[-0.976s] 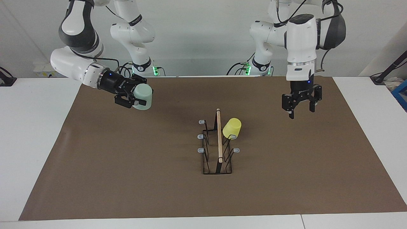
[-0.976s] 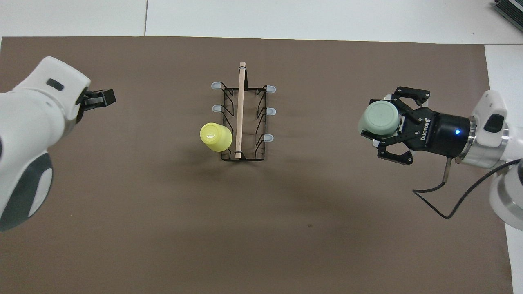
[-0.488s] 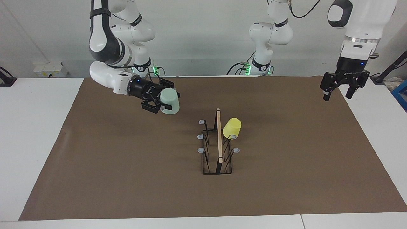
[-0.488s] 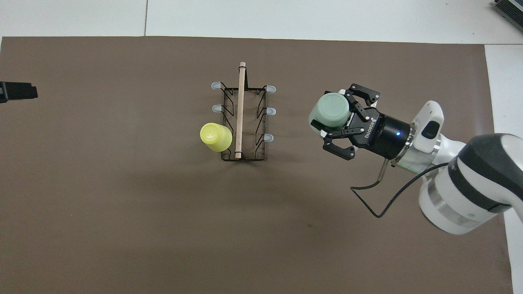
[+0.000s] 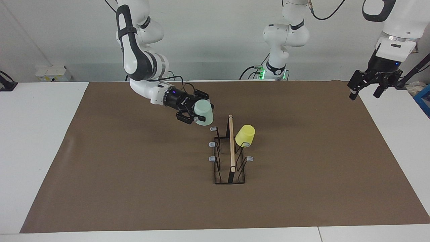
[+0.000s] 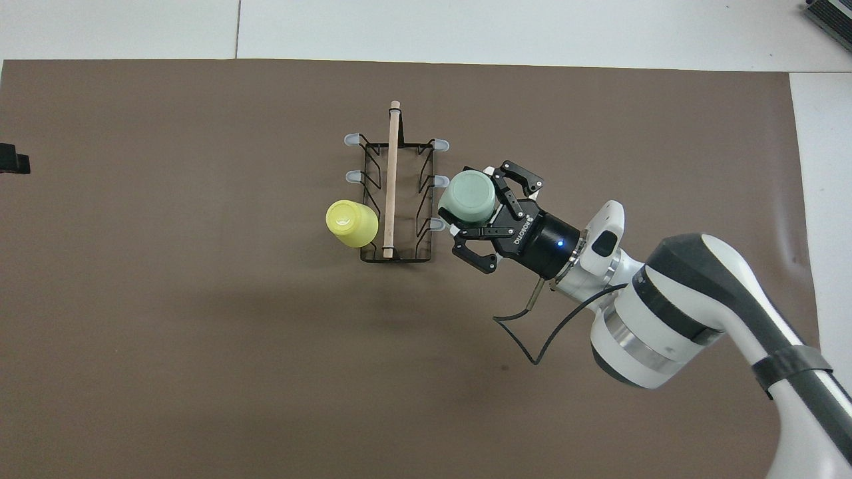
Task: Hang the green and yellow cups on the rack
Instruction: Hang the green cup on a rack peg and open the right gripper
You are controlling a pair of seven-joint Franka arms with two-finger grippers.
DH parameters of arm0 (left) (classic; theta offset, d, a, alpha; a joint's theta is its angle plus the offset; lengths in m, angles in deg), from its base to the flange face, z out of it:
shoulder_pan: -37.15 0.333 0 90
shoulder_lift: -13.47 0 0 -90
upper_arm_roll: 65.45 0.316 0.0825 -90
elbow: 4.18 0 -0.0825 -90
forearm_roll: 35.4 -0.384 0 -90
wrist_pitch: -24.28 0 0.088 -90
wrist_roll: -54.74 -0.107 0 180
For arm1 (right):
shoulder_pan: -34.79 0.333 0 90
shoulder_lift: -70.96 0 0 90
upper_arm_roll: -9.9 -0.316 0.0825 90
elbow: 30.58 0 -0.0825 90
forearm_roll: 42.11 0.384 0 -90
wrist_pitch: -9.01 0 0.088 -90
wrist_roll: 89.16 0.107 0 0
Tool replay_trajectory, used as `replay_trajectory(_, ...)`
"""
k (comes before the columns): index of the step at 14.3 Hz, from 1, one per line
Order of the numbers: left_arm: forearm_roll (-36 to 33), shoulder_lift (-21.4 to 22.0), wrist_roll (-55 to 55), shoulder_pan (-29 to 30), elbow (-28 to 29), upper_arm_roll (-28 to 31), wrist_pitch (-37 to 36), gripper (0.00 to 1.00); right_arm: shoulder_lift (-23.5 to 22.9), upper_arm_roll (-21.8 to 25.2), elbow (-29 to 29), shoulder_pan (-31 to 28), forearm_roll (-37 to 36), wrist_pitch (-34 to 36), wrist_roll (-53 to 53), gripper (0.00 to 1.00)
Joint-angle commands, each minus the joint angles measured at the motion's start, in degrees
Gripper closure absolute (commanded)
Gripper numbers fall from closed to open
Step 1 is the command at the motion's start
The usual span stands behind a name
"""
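Note:
My right gripper is going to release the mint green cup on the rack's bare peg straight [image 6: 429, 232] across from the yellow cup.
The black wire rack [image 5: 231, 148] with its wooden top bar stands mid-table; it also shows in the overhead view [image 6: 391, 179]. The yellow cup [image 5: 245, 135] hangs mouth down on the peg nearest the robots on the rack's left-arm side, and shows in the overhead view [image 6: 351, 223]. My right gripper [image 5: 198, 115] is shut on the mint green cup [image 5: 204, 112], held base up and tilted, just above the nearest pegs on the rack's right-arm side [image 6: 469, 197]. My left gripper [image 5: 364, 93] is open and empty, raised over the mat's edge at the left arm's end.
A brown mat [image 5: 134, 168] covers most of the white table [image 5: 40, 134]. Several grey-tipped pegs [image 5: 211, 144] on the rack are bare. Only a tip of the left gripper [image 6: 13, 159] shows at the overhead view's edge.
My right gripper has carried the green cup across the mat to the rack's side. My left gripper has drawn away from the rack, upward and out to the table's end.

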Motion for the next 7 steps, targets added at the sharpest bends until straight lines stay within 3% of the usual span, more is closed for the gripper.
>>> replay_trajectory(1,1.2,0.4,-2.1,1.0,-0.9,-0.3,-3.5,0.00,-0.5,0.2,0.2,1.3,3.4,-1.3,-2.9,1.00)
replay_trajectory(4,1.2,2.1,-1.8,4.6,2.1,-5.8,-3.8,0.00,-2.2,0.2,0.2,2.5,5.8,-1.3,-5.3,1.00)
replay_trajectory(7,1.2,2.2,-1.5,13.0,2.5,-16.5,-3.9,0.00,-5.3,0.2,0.1,2.5,8.6,3.1,-8.2,1.00)
